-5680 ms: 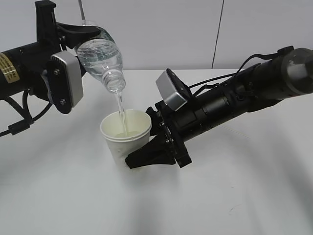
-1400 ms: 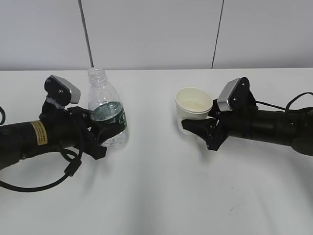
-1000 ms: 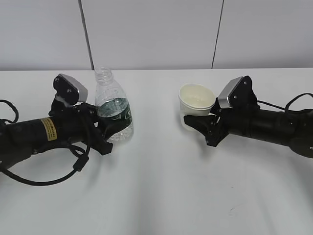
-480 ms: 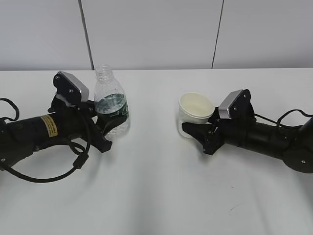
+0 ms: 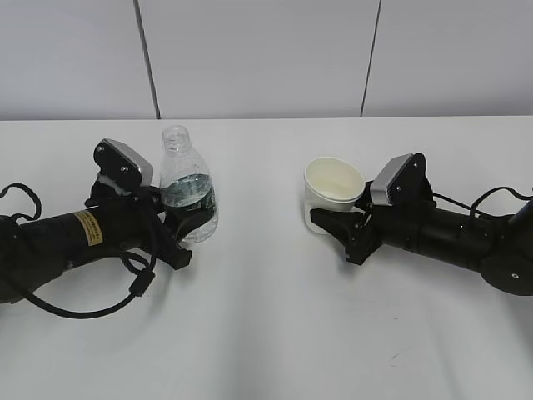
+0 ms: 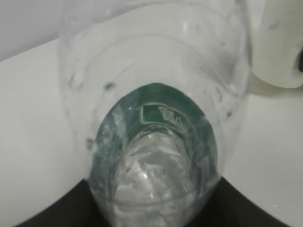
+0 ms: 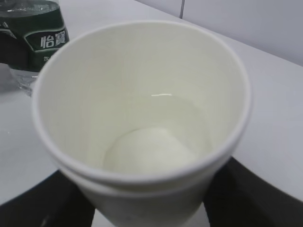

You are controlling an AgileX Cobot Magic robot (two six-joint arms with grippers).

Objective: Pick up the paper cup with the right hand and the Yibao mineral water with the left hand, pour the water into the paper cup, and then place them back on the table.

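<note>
Next, my right gripper lets go of the paper cup upright on the white table [image 5: 336,222], across from the Yibao mineral water bottle.
The Yibao mineral water bottle [image 5: 186,193] stands upright on the white table [image 5: 266,333] at the left, capless, with some water inside. My left gripper [image 5: 186,225] is shut on its lower labelled part. In the left wrist view the bottle [image 6: 156,142] fills the frame between the black jaws [image 6: 154,210]. The paper cup [image 5: 331,190] sits at the right, tilted slightly, with my right gripper [image 5: 330,223] shut on its base. In the right wrist view the cup [image 7: 142,118] holds a little water, with the gripper [image 7: 147,201] low around it.
The bottle's green label [image 7: 35,38] shows at the upper left of the right wrist view, and the cup [image 6: 279,42] at the upper right of the left wrist view. A grey panelled wall [image 5: 266,58] stands behind the table. A black cable [image 5: 92,304] loops under the left arm.
The left arm has lowered and drawn slightly left with the bottle, which now sits lower and upright. The right arm and cup have hardly moved since half a second ago.
</note>
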